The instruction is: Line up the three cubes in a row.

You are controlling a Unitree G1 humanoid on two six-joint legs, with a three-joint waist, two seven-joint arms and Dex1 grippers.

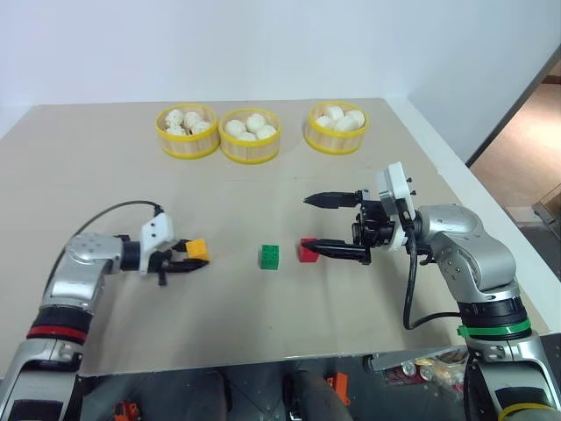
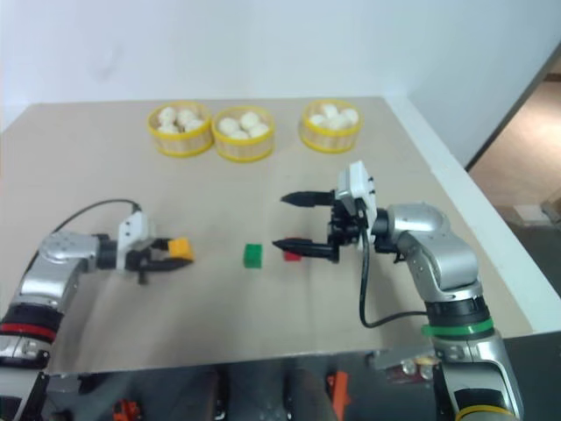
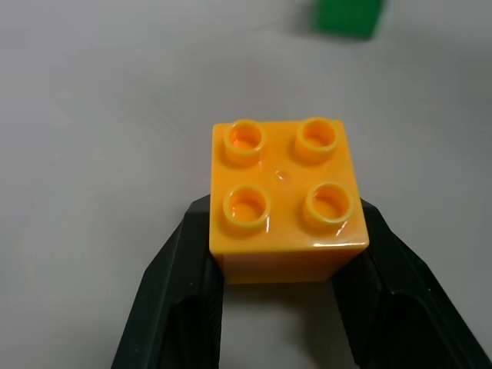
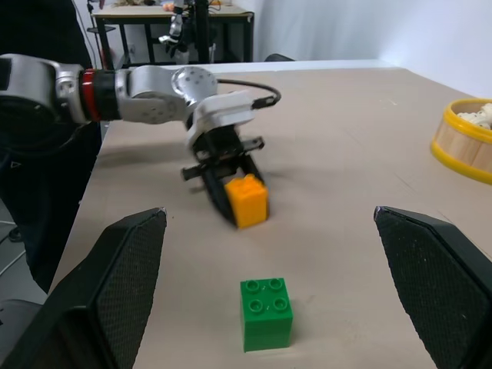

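Next, I release the orange-yellow cube, now at or just above the table, with my left gripper on the table (image 1: 230, 267) beside the green cube, opposite the red cube.
My left gripper (image 1: 191, 260) is shut on the orange-yellow cube (image 1: 198, 248), which sits studs-up between its black fingers (image 3: 177, 284) at or just above the table. The green cube (image 1: 270, 257) stands in the table's middle, a little to the right of the orange-yellow one. Just right of the green cube is the red cube (image 1: 306, 251), partly hidden behind one finger of my right gripper (image 1: 321, 226). That gripper hovers open and empty, pointing left. In the right wrist view the green cube (image 4: 266, 311) lies between its wide-apart fingers (image 4: 127, 284), with the orange-yellow cube (image 4: 246, 201) beyond it.
Three round yellow-rimmed baskets of white buns (image 1: 187, 145) (image 1: 250, 151) (image 1: 336, 140) line the far side of the beige table (image 1: 105, 193). The table's right edge (image 1: 473, 189) runs close to my right arm. A black cable loops beneath that arm.
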